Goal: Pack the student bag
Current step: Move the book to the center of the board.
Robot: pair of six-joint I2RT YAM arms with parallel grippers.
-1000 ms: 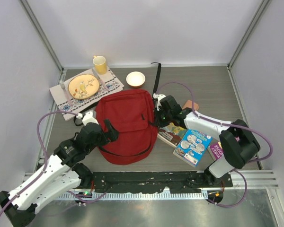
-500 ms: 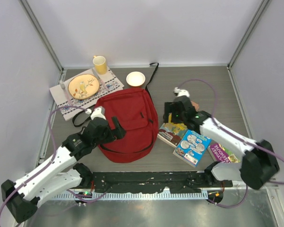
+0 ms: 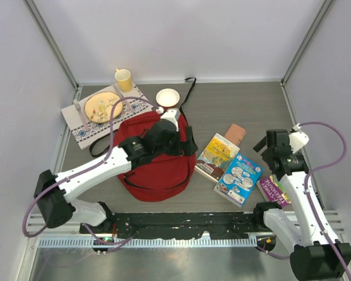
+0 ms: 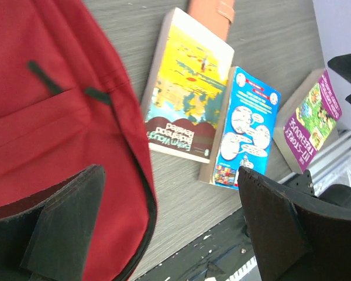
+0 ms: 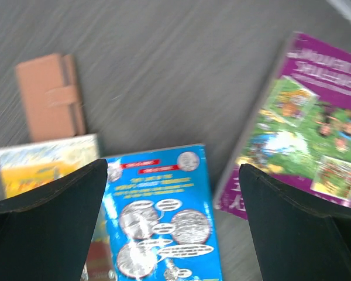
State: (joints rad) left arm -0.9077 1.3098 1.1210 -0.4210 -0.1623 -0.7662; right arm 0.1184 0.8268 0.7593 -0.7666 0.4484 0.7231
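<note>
Next, I move my left gripper over to the far end of the bag-side edge (image 3: 214, 139) (image 4: 169, 28) of the yellow book and close it there.
The student bag (image 3: 155, 170), dark red with black zip lines, lies flat at the table's middle; its right edge shows in the left wrist view (image 4: 58, 117). My left gripper (image 3: 191, 143) hovers over the bag's upper right edge, open and empty (image 4: 169, 187). To the bag's right lie a yellow book (image 3: 217, 155) (image 4: 190, 99), a blue book (image 3: 238, 178) (image 5: 158, 216), a purple book (image 3: 272, 188) (image 5: 304, 129) and a brown wallet (image 3: 236, 133) (image 5: 50, 96). My right gripper (image 3: 263, 152) hangs open above the blue book, holding nothing (image 5: 172, 175).
At the back left a patterned placemat (image 3: 137, 105) carries a plate (image 3: 102, 107), with a yellow mug (image 3: 124, 79) behind it and a white bowl (image 3: 167, 97) to its right. The bag's black strap (image 3: 187, 93) trails toward the back wall.
My right gripper has opened and pulled back to the right, away from the bag's edge. My left arm has swung across the bag to its upper right. The strap has shifted slightly.
</note>
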